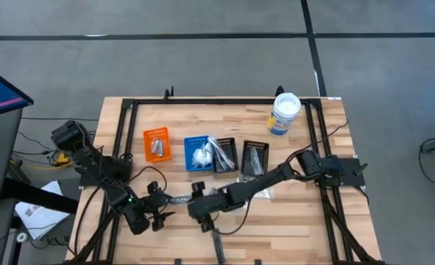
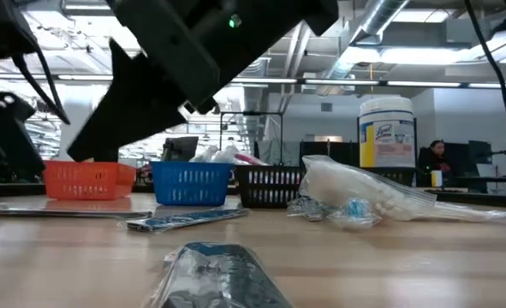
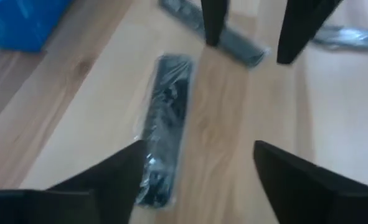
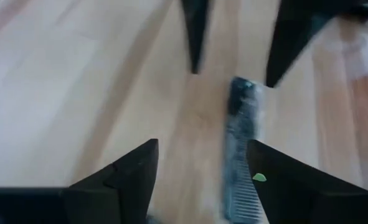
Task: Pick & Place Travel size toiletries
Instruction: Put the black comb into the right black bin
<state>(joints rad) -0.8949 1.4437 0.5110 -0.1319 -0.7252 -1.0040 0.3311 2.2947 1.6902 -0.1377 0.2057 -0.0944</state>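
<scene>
I will pinch the comb's far end (image 3: 175,63) with my right gripper before my left gripper lines up, because the comb's near end lies beside one finger of my left gripper.
A slim dark comb-like toiletry in clear wrap (image 3: 165,124) lies flat on the wooden table between my two grippers, which face each other near the front edge. My left gripper (image 3: 199,144) is open, and the item's near end lies just inside one finger. My right gripper (image 4: 202,142) is open too, with the same item (image 4: 241,149) running in between its fingers. From above, the item (image 1: 178,199) lies between the left gripper (image 1: 165,209) and the right gripper (image 1: 193,209). A second wrapped toiletry (image 1: 215,243) rests by the front edge.
Orange (image 1: 156,143), blue (image 1: 199,153) and two black bins (image 1: 252,157) stand in a row mid-table, some holding items. A white tub (image 1: 284,114) stands at the far right. Clear packets (image 2: 355,198) lie under the right arm. A grey stick (image 3: 233,42) lies beyond the right fingers.
</scene>
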